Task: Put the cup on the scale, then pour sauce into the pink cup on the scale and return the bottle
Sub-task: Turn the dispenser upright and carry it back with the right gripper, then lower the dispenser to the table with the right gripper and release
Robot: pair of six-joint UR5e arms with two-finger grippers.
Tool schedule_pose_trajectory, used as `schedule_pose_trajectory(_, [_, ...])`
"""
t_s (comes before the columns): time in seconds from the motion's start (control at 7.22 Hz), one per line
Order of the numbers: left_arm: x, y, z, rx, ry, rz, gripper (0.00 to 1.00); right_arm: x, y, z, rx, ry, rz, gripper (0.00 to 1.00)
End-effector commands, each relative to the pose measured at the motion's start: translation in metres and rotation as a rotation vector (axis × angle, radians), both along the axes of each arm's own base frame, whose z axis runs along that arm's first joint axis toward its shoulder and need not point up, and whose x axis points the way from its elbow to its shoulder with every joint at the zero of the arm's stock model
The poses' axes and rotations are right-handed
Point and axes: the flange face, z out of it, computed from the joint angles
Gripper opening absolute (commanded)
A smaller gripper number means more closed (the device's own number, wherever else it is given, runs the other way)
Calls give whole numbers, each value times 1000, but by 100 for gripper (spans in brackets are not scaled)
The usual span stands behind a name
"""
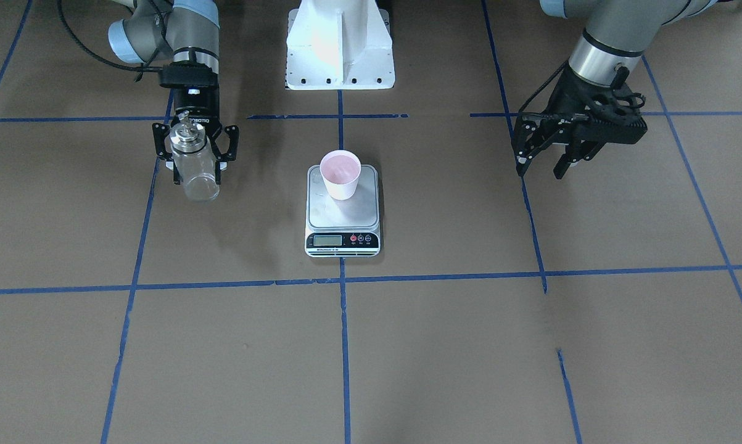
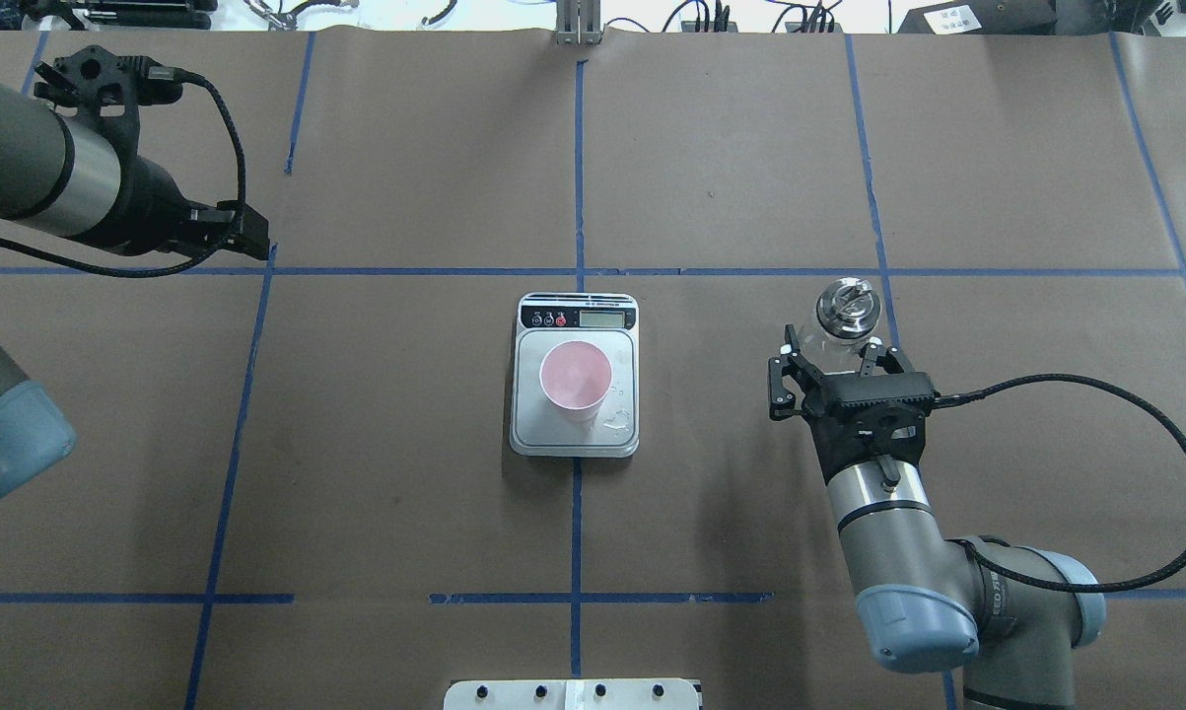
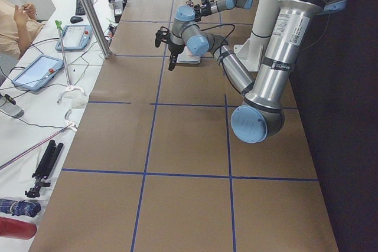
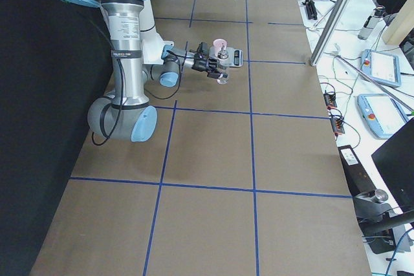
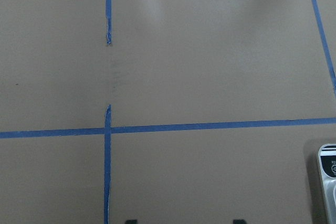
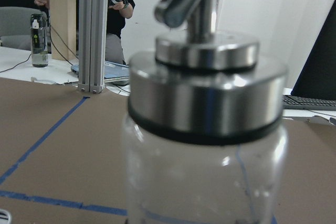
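Observation:
Next, the right gripper releases the bottle on the blue tape line (image 1: 158, 215) beside it, just short of the tape crossing.
The pink cup (image 1: 340, 174) stands upright on the steel platform of the scale (image 1: 321, 213), toward its back; it also shows in the overhead view (image 2: 575, 380). The clear glass bottle (image 1: 195, 169) with its metal spout cap is held above the table well to the robot's right of the scale. My right gripper (image 1: 198, 174) is shut on the bottle at its body; the bottle fills the right wrist view (image 6: 205, 145). My left gripper (image 1: 539, 174) hangs open and empty above the table, far to the robot's left of the scale.
A few water drops (image 2: 617, 424) lie on the scale platform beside the cup. The robot's white base (image 1: 340, 46) stands behind the scale. Blue tape lines cross the brown table. Tablets and tools (image 3: 35, 72) lie on the side bench past the table edge.

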Motion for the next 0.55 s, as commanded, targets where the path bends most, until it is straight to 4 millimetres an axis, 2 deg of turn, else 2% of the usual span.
schedule_pose_trajectory(0.0, [0,0,-1,2,1,0,72,13,-5,33,-73,-185,79,0])
schedule_pose_trajectory(0.28, [0,1,-3,7,1,4,72,26,-4,61,-93,-157,88,0])
schedule_pose_trajectory(0.42, [-1,2,-5,8,4,1,72,26,-6,67,-96,-148,91,0])
